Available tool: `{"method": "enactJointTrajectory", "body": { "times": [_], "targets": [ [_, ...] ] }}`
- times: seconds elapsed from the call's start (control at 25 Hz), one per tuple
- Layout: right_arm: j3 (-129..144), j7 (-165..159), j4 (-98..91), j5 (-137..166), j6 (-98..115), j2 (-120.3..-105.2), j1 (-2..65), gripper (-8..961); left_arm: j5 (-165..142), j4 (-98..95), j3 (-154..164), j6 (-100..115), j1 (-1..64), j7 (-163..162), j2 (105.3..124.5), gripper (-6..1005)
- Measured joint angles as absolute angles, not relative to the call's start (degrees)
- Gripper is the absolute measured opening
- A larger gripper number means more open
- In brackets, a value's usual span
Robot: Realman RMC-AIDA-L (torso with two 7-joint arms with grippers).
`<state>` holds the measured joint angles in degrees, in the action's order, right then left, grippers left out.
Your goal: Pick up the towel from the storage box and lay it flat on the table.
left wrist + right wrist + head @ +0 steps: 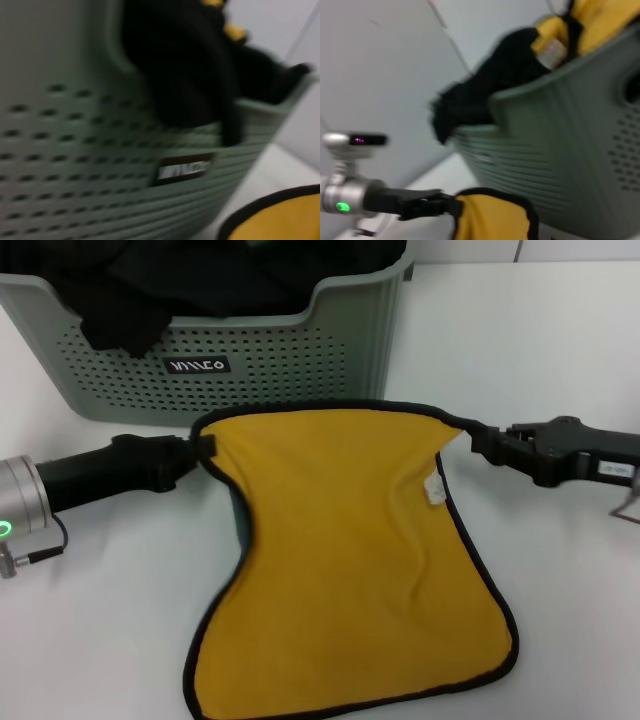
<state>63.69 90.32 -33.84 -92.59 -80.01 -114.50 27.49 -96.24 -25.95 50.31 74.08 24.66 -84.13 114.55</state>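
Note:
The robot's left gripper will let go of the towel's corner, now held just in front of the box, on the white table point(194, 428) just in front of the storage box's label.
The towel point(345, 560) lies yellow face up on the white table point(560, 620), in front of the storage box point(330, 345). It has black edging and a small white tag point(435, 490). My left gripper point(205, 450) is shut on the towel's far left corner. My right gripper point(470, 438) is shut on its far right corner. The far edge is stretched between them, just in front of the box. The near part rests on the table with a few wrinkles. In the left wrist view the box wall point(75, 150) and a towel corner point(280, 217) show. The right wrist view shows the left gripper point(445, 205) on the towel corner point(490, 220).
Black fabric point(130, 300) fills the storage box and hangs over its dipped front rim. A black label point(196, 366) sits on the box front. In the right wrist view another yellow cloth point(590, 30) lies in the box.

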Motion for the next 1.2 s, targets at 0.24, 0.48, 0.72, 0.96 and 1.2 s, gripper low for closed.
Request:
{"method": "enactJointTrajectory", "body": {
  "times": [0.24,0.48,0.72,0.96,1.2],
  "targets": [
    [65.47,91.91,-33.69,-90.97,-69.57,-115.94,30.1,120,-96.41,-26.28,50.26,68.8,25.25,-79.66,115.19,23],
    [69.76,91.94,-33.35,-91.53,-61.48,-116.25,32.67,122,-96.57,-26.64,50.22,65.34,25.42,-77.32,116.16,24],
    [73.46,91.88,-33.53,-91.66,-57.49,-116.23,33.62,125,-98.99,-27.13,50.19,65.1,25.04,-79.78,116.23,40],
    [72.63,92.58,-37.53,-93.31,-55.45,-116.18,29.7,127,-93.26,-29.81,48.01,65.11,20.12,-78.35,116.79,98],
    [72.92,104.21,-43.91,-98.58,-65.93,-116.01,22.12,359,-84.55,-30.82,44.15,76.03,13.75,-64.93,119.33,298]
  ]
}}
